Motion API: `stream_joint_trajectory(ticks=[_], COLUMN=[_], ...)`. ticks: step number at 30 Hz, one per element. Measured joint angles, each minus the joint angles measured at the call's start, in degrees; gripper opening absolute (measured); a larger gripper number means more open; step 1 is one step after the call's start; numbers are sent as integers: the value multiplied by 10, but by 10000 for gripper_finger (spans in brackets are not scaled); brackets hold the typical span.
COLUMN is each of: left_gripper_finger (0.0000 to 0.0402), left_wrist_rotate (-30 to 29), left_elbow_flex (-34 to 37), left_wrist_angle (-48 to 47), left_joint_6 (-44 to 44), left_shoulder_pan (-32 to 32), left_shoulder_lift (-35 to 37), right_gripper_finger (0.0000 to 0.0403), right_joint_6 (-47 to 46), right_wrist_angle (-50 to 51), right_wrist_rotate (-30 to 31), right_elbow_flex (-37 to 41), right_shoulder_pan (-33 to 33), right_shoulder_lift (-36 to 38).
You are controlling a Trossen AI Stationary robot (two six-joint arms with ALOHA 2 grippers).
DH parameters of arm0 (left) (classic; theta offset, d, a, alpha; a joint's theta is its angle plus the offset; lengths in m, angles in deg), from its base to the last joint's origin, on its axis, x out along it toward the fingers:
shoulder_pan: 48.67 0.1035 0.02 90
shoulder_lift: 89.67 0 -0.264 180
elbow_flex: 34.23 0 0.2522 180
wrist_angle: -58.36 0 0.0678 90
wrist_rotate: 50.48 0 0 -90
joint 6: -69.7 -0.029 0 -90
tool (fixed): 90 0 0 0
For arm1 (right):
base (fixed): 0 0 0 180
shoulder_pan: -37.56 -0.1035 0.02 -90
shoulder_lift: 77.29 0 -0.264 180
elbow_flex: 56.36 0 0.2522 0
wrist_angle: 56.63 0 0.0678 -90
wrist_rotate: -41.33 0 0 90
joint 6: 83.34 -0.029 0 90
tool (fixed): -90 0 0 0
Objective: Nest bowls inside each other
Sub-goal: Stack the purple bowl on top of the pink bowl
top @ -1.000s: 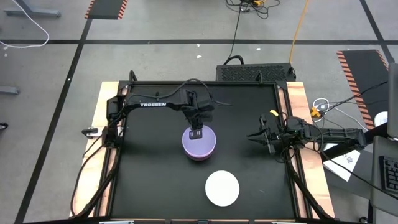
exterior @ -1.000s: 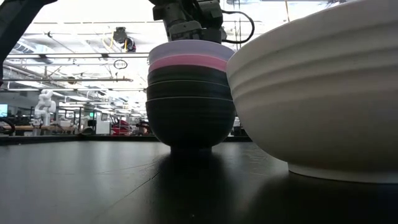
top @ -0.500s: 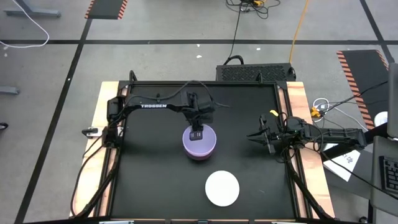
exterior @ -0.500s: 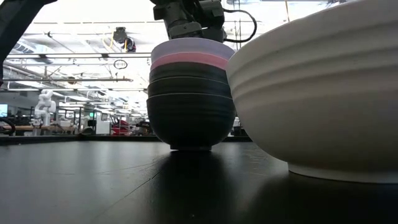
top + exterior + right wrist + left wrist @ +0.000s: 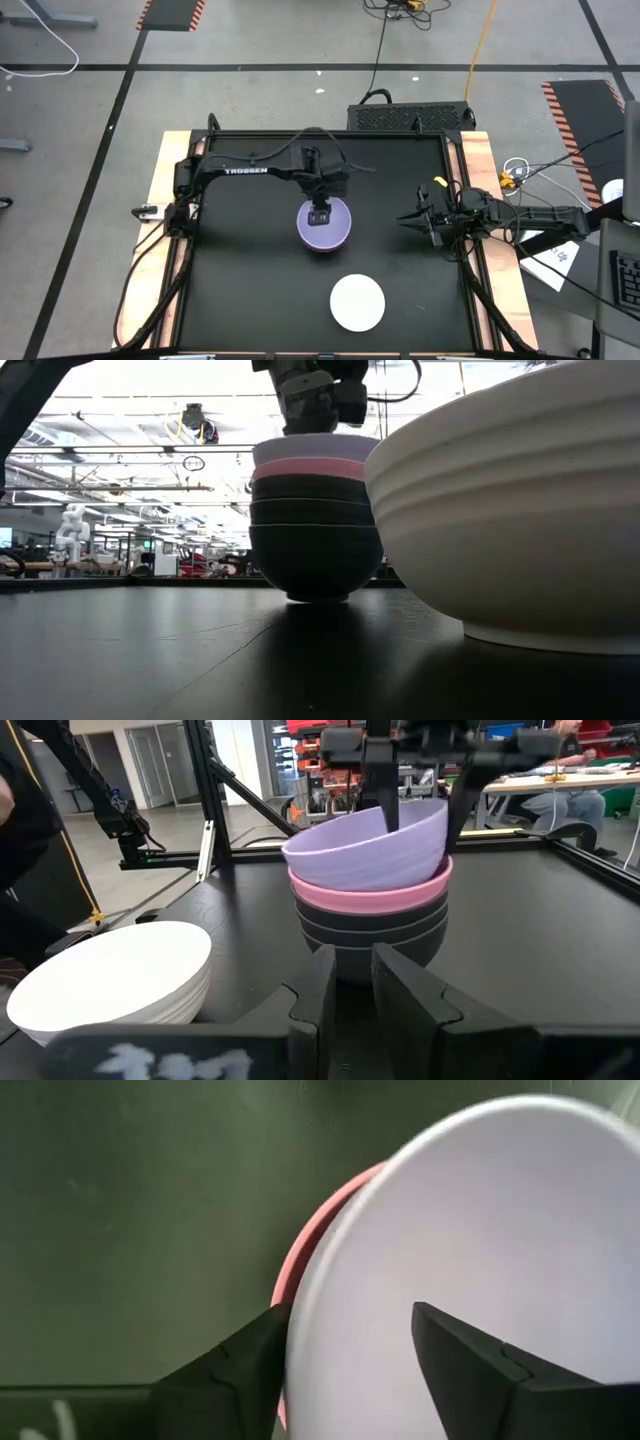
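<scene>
I can see the lavender bowl sitting tilted in the pink bowl, so with my left gripper I will pinch the lavender bowl's rim [image 5: 313, 1284] and level it before backing away.
A stack of bowls stands mid-table. The lavender bowl [image 5: 325, 230] [image 5: 370, 845] is on top and sits tilted in the pink bowl [image 5: 370, 898], which sits in the black bowls [image 5: 370, 935] [image 5: 315, 540]. My left gripper [image 5: 320, 213] [image 5: 350, 1315] is open and points down over the lavender bowl's far rim. The white bowl [image 5: 357, 302] [image 5: 520, 510] stands alone on its base near the front edge. My right gripper [image 5: 405, 221] [image 5: 355, 960] waits level at the table's right side, with a narrow gap between its fingers and nothing in it. My left gripper comes from above with its fingers on either side of the lavender bowl's far rim [image 5: 300, 1310]. One finger [image 5: 460, 1370] is inside the bowl and the other [image 5: 240, 1370] is outside. I cannot tell whether either finger touches the rim.
The black tabletop [image 5: 240, 280] has wooden side strips and a dark frame rail [image 5: 460, 190] along its edges. The right arm [image 5: 520, 215] reaches in over the right edge. A dark box [image 5: 410, 115] with cables lies beyond the far edge.
My left gripper has moved slightly toward the table's right edge, with its fingers on either side of the lavender bowl's rim. The whole stack now stands slightly farther toward the table's far and right edges than a second ago, with the lavender bowl lower in the low view.
</scene>
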Motion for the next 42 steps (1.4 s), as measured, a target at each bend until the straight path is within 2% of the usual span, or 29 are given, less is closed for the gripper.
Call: stream_joint_trajectory(ticks=[5,17,30,34,42], left_gripper_finger=[234,237,234,193,29], left_wrist_rotate=[-2,11,7,7,7], left_elbow_flex=[-18,26,-17,-17,-17], left_wrist_angle=[-7,14,-21,-39,-39], left_joint_6=[-4,-1,-12,-13,-11], left_shoulder_pan=[0,25,28,28,33], left_shoulder_lift=[2,2,4,4,4], right_gripper_finger=[64,64,64,64,64], right_joint_6=[-1,-2,-4,-4,-4], right_wrist_angle=[0,0,0,0,0], right_wrist_rotate=[0,-2,-2,-2,-2], right_elbow_flex=[0,0,0,0,0], right_shoulder_pan=[0,0,0,0,0], right_shoulder_lift=[0,0,0,0,0])
